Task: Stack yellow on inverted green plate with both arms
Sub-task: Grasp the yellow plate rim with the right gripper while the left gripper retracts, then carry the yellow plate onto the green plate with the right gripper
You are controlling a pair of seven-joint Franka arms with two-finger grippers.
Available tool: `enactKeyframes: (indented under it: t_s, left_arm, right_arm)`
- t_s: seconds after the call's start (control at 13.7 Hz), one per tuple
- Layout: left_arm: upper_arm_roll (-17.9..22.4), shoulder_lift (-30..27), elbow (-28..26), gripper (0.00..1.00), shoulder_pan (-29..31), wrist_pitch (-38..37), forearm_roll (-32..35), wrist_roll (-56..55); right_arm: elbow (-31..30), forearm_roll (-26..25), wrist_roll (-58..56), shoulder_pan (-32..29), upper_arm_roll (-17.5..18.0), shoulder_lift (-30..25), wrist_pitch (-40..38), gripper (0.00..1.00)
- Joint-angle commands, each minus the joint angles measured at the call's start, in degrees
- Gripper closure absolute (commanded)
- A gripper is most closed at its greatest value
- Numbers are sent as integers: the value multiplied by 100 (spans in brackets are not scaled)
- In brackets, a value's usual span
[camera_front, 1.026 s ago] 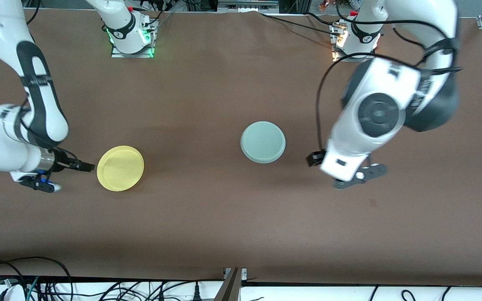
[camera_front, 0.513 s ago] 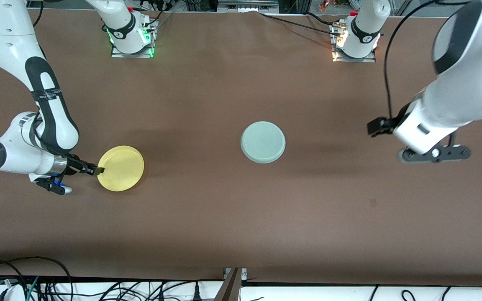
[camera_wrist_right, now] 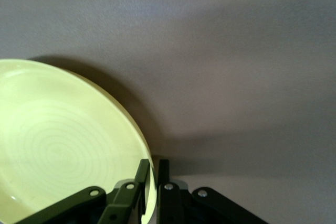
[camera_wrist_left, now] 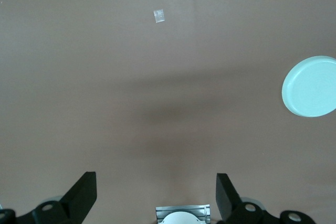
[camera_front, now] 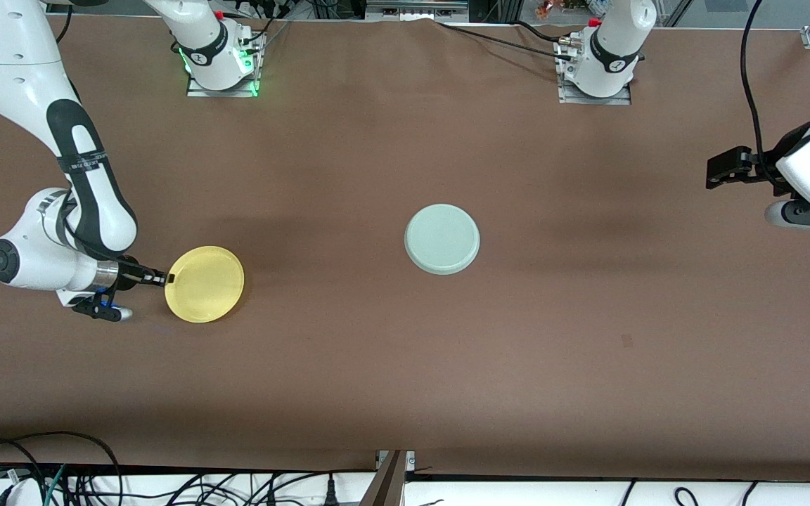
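Observation:
Next, my right gripper sets the yellow plate down and lets go on the green plate's flat bottom side [camera_front: 453, 228], a little toward the table's back edge.
The yellow plate [camera_front: 204, 284] lies right side up toward the right arm's end of the table. My right gripper [camera_front: 166, 278] is shut on its rim, one finger inside the rim and one outside, as the right wrist view shows [camera_wrist_right: 152, 163] with the yellow plate [camera_wrist_right: 58, 145] beside the fingers. The green plate [camera_front: 442, 239] rests upside down near the table's middle, flat underside up, with nothing on it. It also shows in the left wrist view [camera_wrist_left: 311, 86]. My left gripper [camera_front: 721, 170] hangs open and empty over the left arm's end of the table, its jaws wide apart [camera_wrist_left: 156, 187].
Bare brown tabletop lies between the two plates. The right arm's base [camera_front: 221, 60] and the left arm's base [camera_front: 596, 67] stand at the table's back edge. A small tape mark [camera_wrist_left: 158, 16] is on the table. Cables run along the front edge [camera_front: 166, 485].
My left arm has swung away from beside the green plate out to the left arm's end of the table. My right gripper has moved onto the yellow plate's rim and shut on it.

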Motion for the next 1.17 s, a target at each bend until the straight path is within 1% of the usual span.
enactKeyframes:
  t_s: [0.0, 0.07, 0.15, 0.22, 0.44, 0.51, 0.59, 0.73, 0.81, 0.95, 1.1]
  left_arm:
    - [-14, -934, -1531, 0, 150, 934, -23, 159]
    - [-14, -1277, -2076, 0, 168, 1294, -23, 246]
    - [-14, -1541, -2517, 0, 194, 1594, -31, 256]
    - [-22, -1674, -2713, 0, 264, 1736, -31, 256]
    - [-14, -1606, -2609, 0, 282, 1903, -110, 186]
    - [-14, -1605, -2609, 0, 317, 1974, -111, 177]
    - [-14, -1605, -2592, 0, 326, 1975, -111, 168]
    - [-75, -1632, -2548, 0, 344, 1966, -111, 169]
    - [-93, -1597, -2461, 0, 344, 1966, -67, 160]
    - [-32, -1518, -2346, 0, 353, 1931, -93, 142]
    - [-22, -1500, -2310, 0, 449, 1931, -119, 186]
  right_arm:
    - [-20, 132, -200, -72, 53, 7, 38, 97]
    - [-20, 132, -200, -64, 52, -10, 20, 100]
    - [15, 132, -156, -63, 70, -54, -41, 100]
    - [76, 201, -130, -63, 96, -98, -198, 100]
    - [331, 1333, -77, -2, 123, -247, -980, 100]
    - [358, 1701, 36, 59, 184, -282, -1078, 100]
    - [367, 1844, 299, 68, 315, -300, -1140, 100]
    - [419, 1898, 738, 182, 727, -309, -1044, 100]
    - [559, 1881, 1028, 331, 842, -300, -1009, 100]
    - [796, 1793, 1451, 1049, 843, -283, -956, 100]
    - [815, 1758, 1951, 1700, 808, -274, -624, 100]
